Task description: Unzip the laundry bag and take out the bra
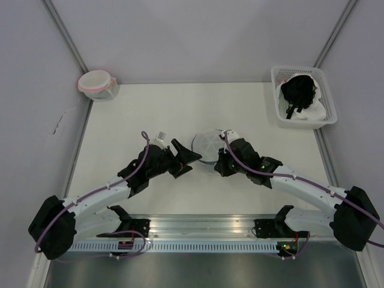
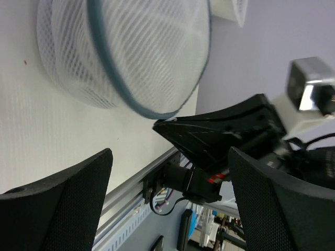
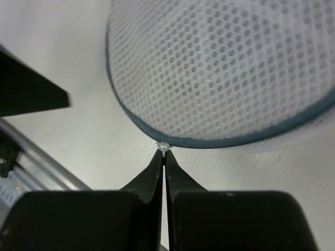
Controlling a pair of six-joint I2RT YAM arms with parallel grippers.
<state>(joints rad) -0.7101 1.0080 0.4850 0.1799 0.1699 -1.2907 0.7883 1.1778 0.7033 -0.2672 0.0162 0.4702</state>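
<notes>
The laundry bag is held only by my right gripper, by its zipper pull, so my left gripper should pinch the grey-blue rim (image 2: pixel 142 109) next to the pull to steady the bag before unzipping.
The laundry bag (image 1: pixel 207 146), a round white mesh pouch with a grey-blue rim, lies mid-table; it also shows in the left wrist view (image 2: pixel 146 52) and the right wrist view (image 3: pixel 225 68). No dark fabric shows through its mesh. My right gripper (image 3: pixel 165 154) is shut on the small white zipper pull (image 3: pixel 165 146) at the bag's near rim; from above the gripper (image 1: pixel 219 164) sits at the bag's front right. My left gripper (image 1: pixel 189 159) is open and empty just left of the bag; in its own view (image 2: pixel 170 157) nothing lies between the fingers. A black bra (image 1: pixel 298 90) with thin straps lies in the basket.
The white slotted basket (image 1: pixel 278 105) stands at the back right corner. A round white pouch with a pink rim (image 1: pixel 96 84) sits at the back left corner. A metal rail (image 1: pixel 198 231) runs along the table's near edge. Grey walls enclose the table.
</notes>
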